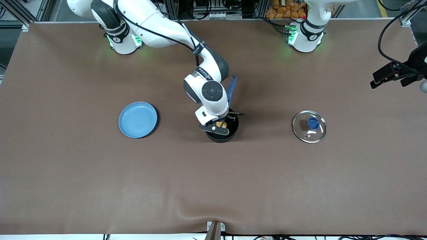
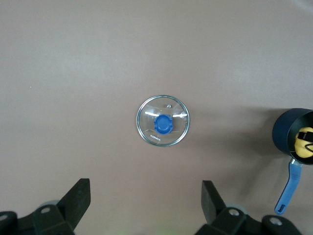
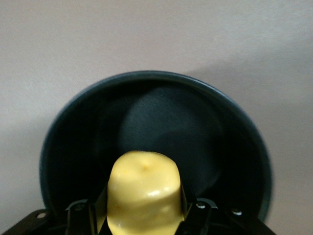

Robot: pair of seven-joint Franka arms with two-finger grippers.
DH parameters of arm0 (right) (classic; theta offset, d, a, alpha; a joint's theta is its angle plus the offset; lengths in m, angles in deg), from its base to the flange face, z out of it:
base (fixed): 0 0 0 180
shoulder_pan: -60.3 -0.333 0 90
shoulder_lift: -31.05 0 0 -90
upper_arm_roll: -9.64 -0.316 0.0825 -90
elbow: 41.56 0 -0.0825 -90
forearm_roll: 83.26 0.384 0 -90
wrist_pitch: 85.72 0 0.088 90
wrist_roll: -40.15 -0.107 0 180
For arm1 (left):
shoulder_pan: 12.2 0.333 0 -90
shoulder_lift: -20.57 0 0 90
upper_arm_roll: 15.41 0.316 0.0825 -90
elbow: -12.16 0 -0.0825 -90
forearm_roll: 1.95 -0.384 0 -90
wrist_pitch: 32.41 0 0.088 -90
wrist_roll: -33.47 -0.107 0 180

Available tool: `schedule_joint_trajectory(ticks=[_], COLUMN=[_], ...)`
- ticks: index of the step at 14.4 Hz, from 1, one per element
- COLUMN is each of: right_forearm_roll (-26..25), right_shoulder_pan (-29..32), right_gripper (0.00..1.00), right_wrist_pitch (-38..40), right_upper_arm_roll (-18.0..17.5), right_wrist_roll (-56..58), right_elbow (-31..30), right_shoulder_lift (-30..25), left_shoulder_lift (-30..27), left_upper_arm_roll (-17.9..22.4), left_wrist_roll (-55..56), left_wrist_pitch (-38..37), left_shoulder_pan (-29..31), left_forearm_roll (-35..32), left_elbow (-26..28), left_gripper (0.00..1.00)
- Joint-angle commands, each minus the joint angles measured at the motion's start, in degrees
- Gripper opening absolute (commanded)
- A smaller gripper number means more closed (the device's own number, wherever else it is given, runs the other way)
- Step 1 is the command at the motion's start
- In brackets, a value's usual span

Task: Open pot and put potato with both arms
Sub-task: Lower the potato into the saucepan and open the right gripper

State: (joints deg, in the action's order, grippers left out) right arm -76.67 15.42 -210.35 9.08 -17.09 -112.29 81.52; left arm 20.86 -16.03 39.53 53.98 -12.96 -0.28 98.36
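Observation:
Next, I release the yellow potato from my right gripper on the dark bottom of the black pot (image 1: pixel 222 125) (image 3: pixel 150 181).
The black pot (image 1: pixel 231 134) stands mid-table without its lid, its blue handle (image 1: pixel 232 89) pointing toward the robots' bases. My right gripper (image 1: pixel 218 127) is lowered into the pot's mouth, shut on the yellow potato (image 1: pixel 221 124). In the right wrist view the potato (image 3: pixel 144 191) sits between the fingers of the right gripper (image 3: pixel 144 208), above the pot's dark inside (image 3: pixel 161 122). The glass lid (image 1: pixel 309 126) with its blue knob lies on the table toward the left arm's end. My left gripper (image 1: pixel 388 81) hangs open and empty high over that end; in its wrist view the left gripper (image 2: pixel 145 200) is well above the lid (image 2: pixel 162 121).
A flat light-blue plate (image 1: pixel 137 119) lies on the table toward the right arm's end, beside the pot. The brown table cover (image 1: pixel 213 186) wrinkles near the front edge. The left wrist view also catches the pot (image 2: pixel 285 131) with the potato (image 2: pixel 304 150).

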Motion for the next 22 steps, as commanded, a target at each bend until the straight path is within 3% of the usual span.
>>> schedule_joint_trajectory(ticks=[1, 10, 11, 12, 13, 14, 18, 22], right_forearm_roll=[-1.7, -3.4, -3.4, -3.3, -3.3, -3.5, -2.5, -1.1], right_shoulder_pan=[-1.0, -1.3, -1.3, -1.3, -1.2, -1.2, -0.5, 0.5], right_gripper=[0.00, 0.00, 0.04, 0.31, 0.45, 0.99, 1.00, 1.00], right_wrist_pitch=[-1.8, -2.0, -2.0, -1.9, -1.8, -1.7, 2.5, 11.1], right_upper_arm_roll=[0.6, 0.6, 0.6, 0.6, 0.6, 0.6, 0.4, 0.0], right_wrist_roll=[-2.7, -3.1, -3.1, -3.1, -3.0, -3.0, -3.0, -4.9], right_elbow=[2.1, 1.0, 1.0, 1.0, 1.0, 1.0, 2.4, 9.2], right_shoulder_lift=[2.6, 3.4, 3.4, 3.4, 3.4, 3.2, 1.0, -0.5], left_shoulder_lift=[0.3, 0.3, 0.3, 0.3, 0.3, 0.3, 0.3, 0.4], left_upper_arm_roll=[0.4, 0.4, 0.4, 0.4, 0.4, 0.4, 0.4, 0.4], left_wrist_roll=[-1.1, -0.9, -0.9, -1.0, -1.0, -1.0, -1.1, -1.1], left_wrist_pitch=[-0.4, -0.4, -0.4, -0.4, -0.4, -0.4, -0.4, -0.4], left_shoulder_pan=[-0.1, -0.2, -0.2, -0.1, -0.1, -0.2, -0.1, -0.1], left_forearm_roll=[0.9, 0.9, 0.9, 0.9, 0.9, 0.9, 0.9, 0.9], left_elbow=[-0.1, -0.1, -0.1, -0.1, -0.1, -0.1, -0.1, -0.1], left_gripper=[1.00, 1.00, 1.00, 1.00, 1.00, 1.00, 1.00, 1.00])
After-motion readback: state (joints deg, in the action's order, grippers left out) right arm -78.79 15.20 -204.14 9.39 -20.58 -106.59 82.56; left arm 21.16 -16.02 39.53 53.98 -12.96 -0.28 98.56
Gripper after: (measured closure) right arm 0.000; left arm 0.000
